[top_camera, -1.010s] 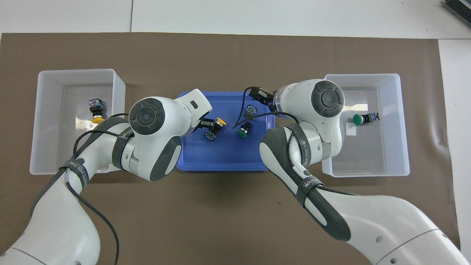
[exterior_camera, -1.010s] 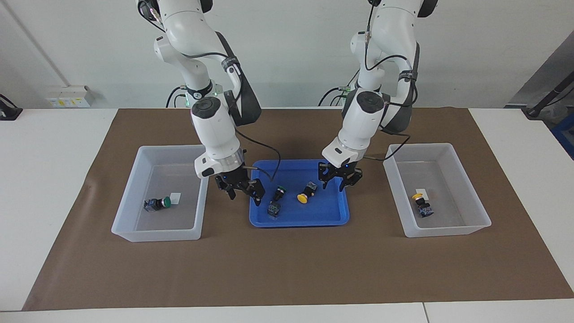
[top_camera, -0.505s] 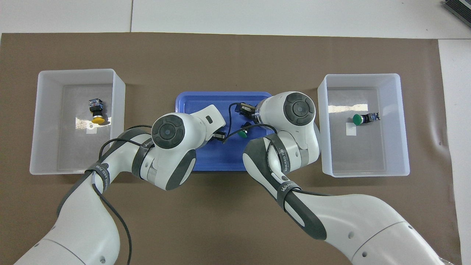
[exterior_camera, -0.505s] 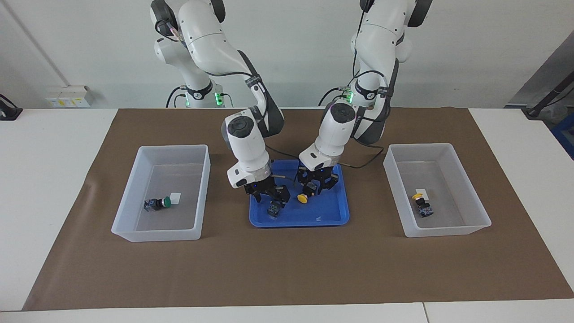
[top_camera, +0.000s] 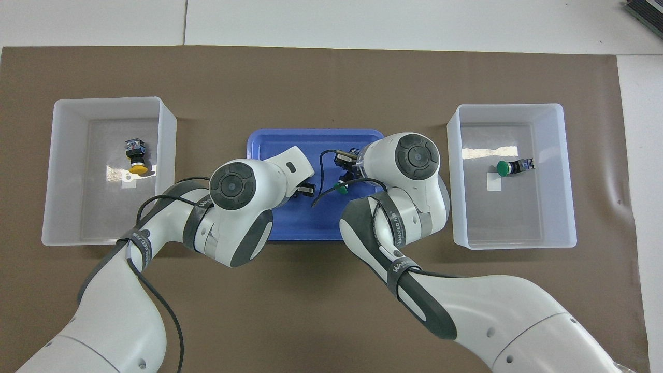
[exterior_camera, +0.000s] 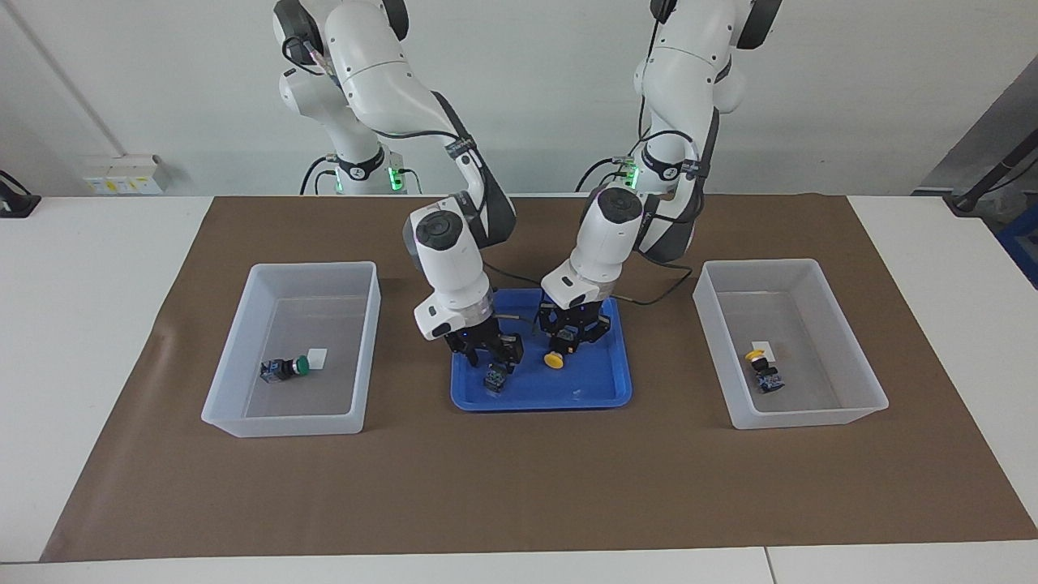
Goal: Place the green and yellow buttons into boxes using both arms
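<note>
My left gripper is going to let go of its yellow button in the space between the other yellow button and that clear box's outside (top_camera: 107,168).
In the blue tray (exterior_camera: 600,393) my right gripper (exterior_camera: 491,363) is down on a loose bluish block. The bluish block sticks out below the fingers, and a green cap (top_camera: 342,189) shows in the overhead view. Beside it, my left gripper (exterior_camera: 564,349) is shut on a yellow button (exterior_camera: 554,361), whose cap pokes out under the fingers. In the overhead view the left arm hides that button.
A clear box (exterior_camera: 243,410) toward the right arm's end holds a green button (exterior_camera: 284,369) and a white tag. A matching box (exterior_camera: 811,418) toward the left arm's end holds a yellow button (exterior_camera: 762,371). Both stand on a brown mat.
Both arms swung in from the tray's ends and came down onto the block and the button. The right gripper's fingers closed in on the loose bluish block, the left gripper's around the yellow button.
</note>
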Robot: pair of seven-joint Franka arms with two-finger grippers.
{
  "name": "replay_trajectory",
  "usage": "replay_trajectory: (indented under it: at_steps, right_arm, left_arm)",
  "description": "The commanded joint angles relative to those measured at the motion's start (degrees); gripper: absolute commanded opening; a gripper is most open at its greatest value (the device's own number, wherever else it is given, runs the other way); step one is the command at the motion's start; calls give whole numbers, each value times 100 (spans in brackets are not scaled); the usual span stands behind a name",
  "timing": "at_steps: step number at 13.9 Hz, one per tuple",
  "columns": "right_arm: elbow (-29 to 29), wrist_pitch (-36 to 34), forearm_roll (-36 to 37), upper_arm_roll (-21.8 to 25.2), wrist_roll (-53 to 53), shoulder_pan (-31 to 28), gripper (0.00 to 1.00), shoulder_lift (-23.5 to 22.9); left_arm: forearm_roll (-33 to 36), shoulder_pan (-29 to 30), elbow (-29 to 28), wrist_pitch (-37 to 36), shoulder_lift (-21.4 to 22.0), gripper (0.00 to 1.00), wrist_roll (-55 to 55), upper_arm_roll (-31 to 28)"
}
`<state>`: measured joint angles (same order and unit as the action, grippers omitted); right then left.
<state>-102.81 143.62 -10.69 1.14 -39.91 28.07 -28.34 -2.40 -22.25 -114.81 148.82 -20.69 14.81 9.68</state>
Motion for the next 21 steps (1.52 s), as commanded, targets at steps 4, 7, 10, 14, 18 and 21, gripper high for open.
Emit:
replay_trajectory:
  at_steps: [4,7,10,14,18,21]
  right_arm:
    - [77,-991,-126,44,98,-179,0,713]
    - [94,-1563,-65,44,168,-425,0,1259]
    - [138,-1889,-39,44,535,-688,0,1498]
    - [182,-2127,-91,44,1073,-1259,0,1621]
    - [121,-2381,-1030,35,923,-2339,0,1630]
    - [-168,-2339,-1215,35,1212,-2955,0,1639]
  left_arm:
    - [-59,703,836,-1177,38,0,-83,-1]
    - [-59,1124,1328,-1986,170,0,-109,8]
    - [-68,1704,1645,-2602,284,0,-468,25]
    - [-68,2592,1936,-3201,302,0,-1530,8]
    - [-50,3181,1735,-3123,390,0,-2228,-45]
    - [3,3550,753,-2273,723,0,-2245,-106]
